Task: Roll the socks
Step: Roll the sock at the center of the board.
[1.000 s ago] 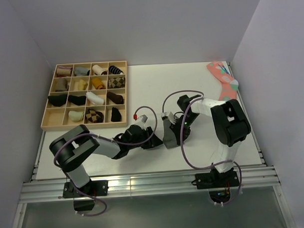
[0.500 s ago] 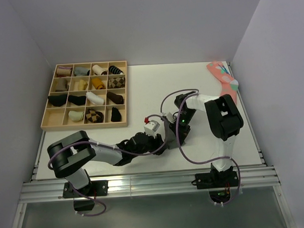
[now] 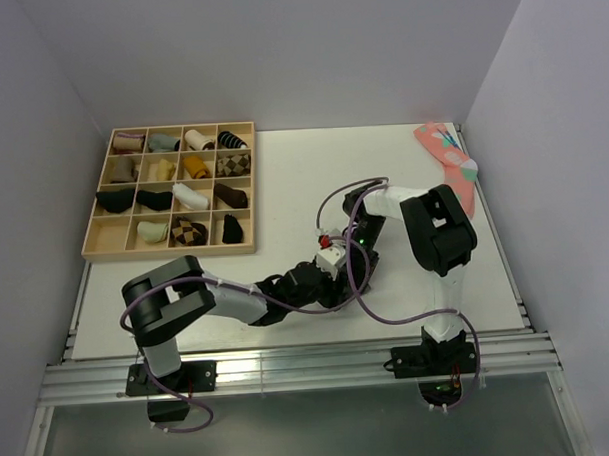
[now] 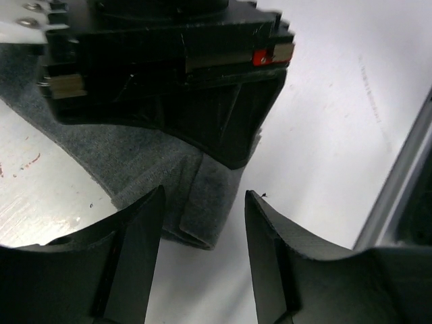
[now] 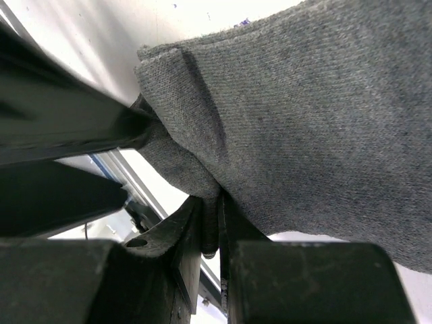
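Observation:
I should close my left gripper on the folded lower edge [image 4: 204,224] before my right gripper shifts its hold, since that right gripper alone is pinching the socks' fold.
The dark grey socks [image 5: 304,121] hang as a folded wad from my right gripper [image 5: 217,223], which is shut on a pinched fold of them. In the left wrist view the socks' folded lower edge [image 4: 202,219] lies on the white table just beyond my left gripper [image 4: 204,199]. That gripper is open, and nothing sits between its fingers. The black body of the right gripper [image 4: 169,67] looms right above the socks. From above, my left gripper [image 3: 334,284] and right gripper [image 3: 353,267] meet at the table's front middle and hide most of the socks.
A wooden compartment tray [image 3: 171,252] of rolled socks stands at the back left. A salmon-pink dotted sock [image 3: 447,161] lies at the back right corner. The table's metal front rail [image 4: 398,189] runs close by the grippers.
My left gripper has swung right along the front of the table to the socks, and its jaws have spread wider. The right gripper has stayed shut on the socks and shifted slightly.

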Action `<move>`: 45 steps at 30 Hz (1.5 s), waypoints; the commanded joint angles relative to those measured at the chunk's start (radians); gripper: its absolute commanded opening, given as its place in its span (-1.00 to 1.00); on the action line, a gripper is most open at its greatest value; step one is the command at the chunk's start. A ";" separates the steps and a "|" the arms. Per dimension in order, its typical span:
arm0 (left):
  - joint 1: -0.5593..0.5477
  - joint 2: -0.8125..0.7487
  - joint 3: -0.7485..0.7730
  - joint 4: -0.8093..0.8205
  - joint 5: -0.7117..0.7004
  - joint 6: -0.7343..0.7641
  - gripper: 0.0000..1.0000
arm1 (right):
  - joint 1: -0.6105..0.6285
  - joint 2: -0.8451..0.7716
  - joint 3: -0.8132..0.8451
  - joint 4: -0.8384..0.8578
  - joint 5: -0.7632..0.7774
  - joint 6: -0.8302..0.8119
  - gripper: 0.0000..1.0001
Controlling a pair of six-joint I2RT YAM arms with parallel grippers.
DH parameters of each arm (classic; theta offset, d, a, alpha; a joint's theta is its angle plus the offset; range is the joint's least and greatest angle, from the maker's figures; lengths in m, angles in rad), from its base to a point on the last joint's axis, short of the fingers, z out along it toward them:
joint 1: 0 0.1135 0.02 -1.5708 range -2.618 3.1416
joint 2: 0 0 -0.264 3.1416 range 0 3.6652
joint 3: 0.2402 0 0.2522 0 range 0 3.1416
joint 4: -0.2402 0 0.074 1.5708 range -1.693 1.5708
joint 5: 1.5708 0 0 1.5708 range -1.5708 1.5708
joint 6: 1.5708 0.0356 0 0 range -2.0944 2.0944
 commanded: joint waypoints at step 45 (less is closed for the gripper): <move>0.078 0.030 -0.004 -0.336 0.217 -0.357 -0.99 | -0.126 -0.332 -0.084 0.250 -0.014 0.099 0.05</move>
